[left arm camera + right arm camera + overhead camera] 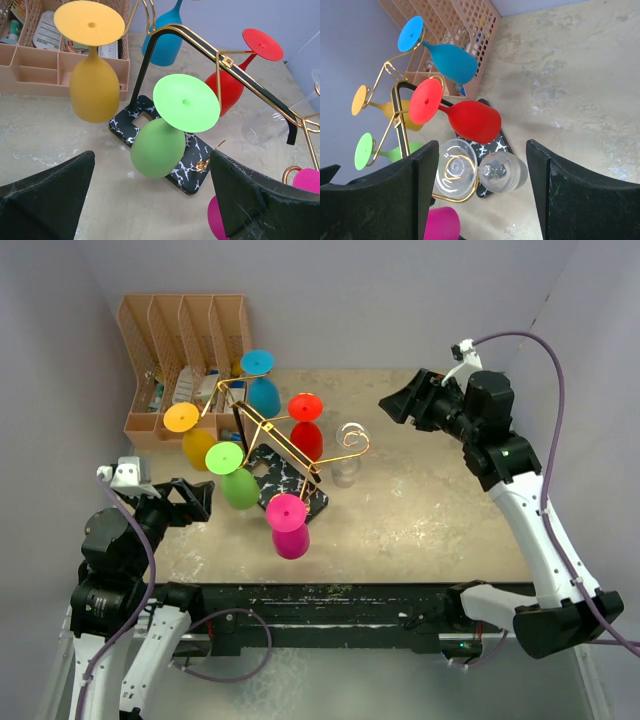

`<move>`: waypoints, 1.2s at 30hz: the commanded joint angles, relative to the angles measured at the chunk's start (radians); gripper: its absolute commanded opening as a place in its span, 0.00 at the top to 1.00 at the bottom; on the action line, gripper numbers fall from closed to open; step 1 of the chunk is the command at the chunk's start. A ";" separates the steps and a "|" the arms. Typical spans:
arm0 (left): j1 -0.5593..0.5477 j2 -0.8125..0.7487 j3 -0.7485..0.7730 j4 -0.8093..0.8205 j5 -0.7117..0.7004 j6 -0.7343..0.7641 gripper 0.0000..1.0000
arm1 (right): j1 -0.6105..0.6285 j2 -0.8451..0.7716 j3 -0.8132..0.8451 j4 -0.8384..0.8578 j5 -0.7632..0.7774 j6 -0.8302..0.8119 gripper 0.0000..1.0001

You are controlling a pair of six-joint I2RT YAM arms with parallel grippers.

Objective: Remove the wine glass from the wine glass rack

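Note:
The clear wine glass's round foot [362, 436] [460, 192], at the top of the upside-down glass, is next for my right gripper, which should go there and close on its edge.
The wine glass rack [313, 502] is a gold wire stand on a black marble-look base in mid-table. Several wine glasses hang upside down from its arms: yellow [198, 448], green [238, 486], blue [264, 395], red [307, 440], magenta [290, 536] and a clear one [348, 458]. My left gripper [195, 500] is open just left of the green glass [157, 150], apart from it. My right gripper [400, 406] is open, up and to the right of the rack. In the right wrist view the clear glass [505, 172] shows between the fingers, farther off.
An orange-brown slotted file organiser [185, 350] with small items stands at the back left, close behind the rack. Grey walls close in the table on the left, back and right. Bare tabletop [430, 510] lies right of the rack.

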 commanded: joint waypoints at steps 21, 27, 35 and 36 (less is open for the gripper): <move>-0.007 -0.001 0.003 0.043 0.008 0.003 0.01 | 0.010 0.138 0.044 -0.026 -0.288 -0.068 0.39; -0.007 0.003 0.004 0.044 0.009 0.003 0.01 | 0.023 0.150 0.048 -0.010 -0.323 -0.075 0.41; -0.007 0.002 0.003 0.042 0.009 0.003 0.01 | 0.050 0.167 0.056 -0.001 -0.349 -0.078 0.52; -0.007 0.001 0.002 0.043 0.009 0.003 0.01 | 0.053 0.168 0.055 -0.001 -0.348 -0.078 0.55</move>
